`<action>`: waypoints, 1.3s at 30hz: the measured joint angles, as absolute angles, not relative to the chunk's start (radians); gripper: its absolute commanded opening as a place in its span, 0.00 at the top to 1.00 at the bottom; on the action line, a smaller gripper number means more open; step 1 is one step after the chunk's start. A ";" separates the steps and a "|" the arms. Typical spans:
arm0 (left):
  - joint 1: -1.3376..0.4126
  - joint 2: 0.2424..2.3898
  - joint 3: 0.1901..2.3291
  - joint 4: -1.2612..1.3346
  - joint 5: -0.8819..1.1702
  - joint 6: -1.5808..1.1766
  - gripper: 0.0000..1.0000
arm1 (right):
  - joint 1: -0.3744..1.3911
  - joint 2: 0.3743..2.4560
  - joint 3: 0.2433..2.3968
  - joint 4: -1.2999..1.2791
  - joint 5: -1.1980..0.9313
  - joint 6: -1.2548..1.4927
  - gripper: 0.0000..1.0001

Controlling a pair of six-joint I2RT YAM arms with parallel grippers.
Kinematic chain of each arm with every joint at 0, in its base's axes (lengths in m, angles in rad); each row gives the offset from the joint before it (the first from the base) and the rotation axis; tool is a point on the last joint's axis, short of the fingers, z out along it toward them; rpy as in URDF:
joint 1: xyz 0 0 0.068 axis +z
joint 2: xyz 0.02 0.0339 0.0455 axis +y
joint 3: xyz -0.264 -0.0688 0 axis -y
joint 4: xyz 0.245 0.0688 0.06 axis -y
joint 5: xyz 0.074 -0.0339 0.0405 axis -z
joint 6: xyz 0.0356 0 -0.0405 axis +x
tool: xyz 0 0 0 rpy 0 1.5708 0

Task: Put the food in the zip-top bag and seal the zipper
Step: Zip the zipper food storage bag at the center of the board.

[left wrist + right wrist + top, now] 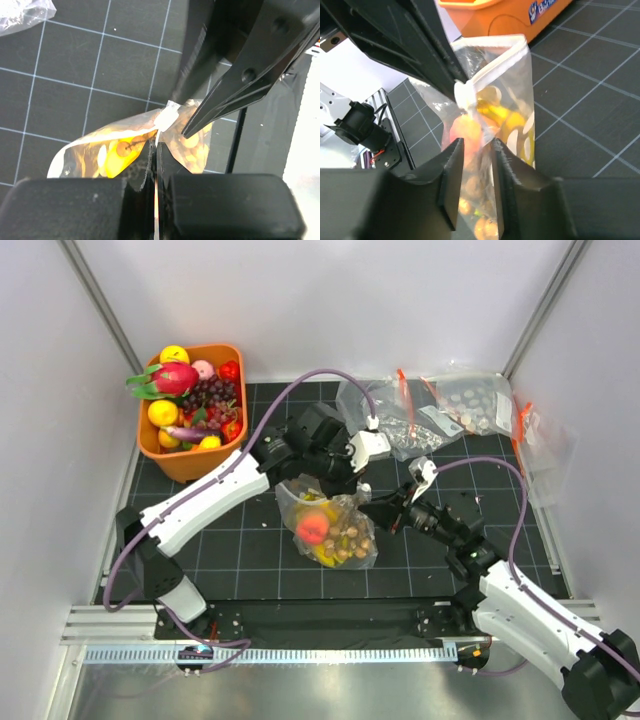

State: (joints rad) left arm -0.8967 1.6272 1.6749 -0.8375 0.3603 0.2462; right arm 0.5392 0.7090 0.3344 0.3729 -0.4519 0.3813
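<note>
My right gripper should hold the end of the zipper while my left gripper takes the slider [166,118], since my left gripper is pinching the bag's edge next to the white slider.
The zip-top bag [328,528] lies mid-table holding the peach [312,530], the yellow banana bunch [326,554] and the brown balls [352,537]. My left gripper [338,480] is shut on the bag's top edge; in the left wrist view [156,150] a thin strip of plastic runs between its closed jaws, with the banana [120,152] behind. The white zipper [502,60] runs along the mouth. My right gripper [372,512] is open, its fingers astride the bag's side in the right wrist view [476,145], with the peach [465,132] just beyond.
An orange basket [190,455] at the back left holds a dragon fruit [172,377], grapes [212,395] and other fruit. Spare clear bags [440,405] lie at the back right, one more [540,435] by the right wall. White walls enclose the black grid mat.
</note>
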 measured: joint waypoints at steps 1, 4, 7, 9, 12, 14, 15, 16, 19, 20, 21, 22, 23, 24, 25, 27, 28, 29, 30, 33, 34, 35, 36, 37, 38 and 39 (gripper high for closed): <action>-0.896 1.612 1.658 -0.833 0.361 0.244 1.00 | 0.539 0.706 0.337 0.373 -0.453 0.381 0.60; -0.896 1.579 1.637 -0.826 0.368 0.235 1.00 | 0.540 0.698 0.347 0.373 -0.458 0.376 0.56; -0.896 1.565 1.637 -0.823 0.372 0.226 1.00 | 0.540 0.698 0.361 0.371 -0.469 0.374 0.59; -0.896 1.563 1.637 -0.823 0.378 0.221 1.00 | 0.540 0.701 0.376 0.367 -0.475 0.372 0.62; -0.896 1.563 1.637 -0.823 0.385 0.216 1.00 | 0.540 0.703 0.398 0.362 -0.480 0.368 0.64; -0.896 1.563 1.637 -0.823 0.387 0.216 1.00 | 0.542 0.707 0.413 0.358 -0.485 0.367 0.74; -0.896 1.563 1.637 -0.823 0.388 0.216 1.00 | 0.542 0.709 0.421 0.355 -0.487 0.363 0.79; -0.896 1.563 1.637 -0.823 0.389 0.215 1.00 | 0.542 0.710 0.426 0.350 -0.487 0.363 0.83; -0.896 1.563 1.637 -0.823 0.389 0.216 0.81 | 0.542 0.720 0.443 0.331 -0.490 0.353 0.99; -0.896 1.563 1.637 -0.823 0.389 0.213 0.72 | 0.543 0.724 0.447 0.324 -0.491 0.352 0.99; -0.896 1.563 1.637 -0.820 0.388 0.212 0.59 | 0.543 0.727 0.449 0.318 -0.491 0.351 0.99; -0.896 1.562 1.637 -0.820 0.386 0.214 0.55 | 0.544 0.729 0.450 0.313 -0.492 0.350 0.99; -0.896 1.560 1.637 -0.820 0.385 0.209 0.49 | 0.544 0.729 0.450 0.309 -0.493 0.349 0.99; -0.896 1.557 1.637 -0.820 0.385 0.207 0.41 | 0.544 0.729 0.450 0.306 -0.493 0.349 0.99; -0.896 1.552 1.637 -0.819 0.385 0.208 0.38 | 0.544 0.729 0.451 0.304 -0.493 0.347 0.99; -0.896 1.538 1.636 -0.818 0.387 0.207 0.33 | 0.547 0.729 0.456 0.293 -0.497 0.342 0.99; -0.896 1.528 1.636 -0.817 0.390 0.208 0.33 | 0.548 0.729 0.462 0.284 -0.501 0.339 0.99; -0.896 1.517 1.636 -0.813 0.398 0.208 0.34 | 0.549 0.729 0.469 0.273 -0.504 0.335 0.99; -0.896 1.509 1.636 -0.810 0.404 0.210 0.34 | 0.549 0.729 0.475 0.265 -0.507 0.332 0.99; -0.896 1.484 1.643 -0.806 0.434 0.213 0.34 | 0.552 0.729 0.495 0.241 -0.525 0.313 0.99; -0.896 1.483 1.654 -0.808 0.447 0.216 0.35 | 0.554 0.729 0.503 0.230 -0.534 0.308 0.99; -0.896 1.486 1.666 -0.813 0.458 0.218 0.35 | 0.554 0.729 0.512 0.219 -0.543 0.300 0.99; -0.896 1.491 1.679 -0.820 0.468 0.221 0.36 | 0.555 0.729 0.519 0.209 -0.550 0.294 0.99; -0.896 1.497 1.695 -0.828 0.479 0.223 0.37 | 0.556 0.729 0.527 0.202 -0.558 0.288 0.99; -0.896 1.504 1.709 -0.836 0.492 0.226 0.37 | 0.558 0.729 0.537 0.194 -0.567 0.282 0.99; -0.896 1.512 1.723 -0.845 0.504 0.229 0.38 | 0.559 0.729 0.543 0.192 -0.572 0.278 0.99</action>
State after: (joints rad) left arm -0.8963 1.5116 1.7233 -0.8448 0.5037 0.2295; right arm 0.5587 0.7292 0.5426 0.1921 -0.5720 0.2775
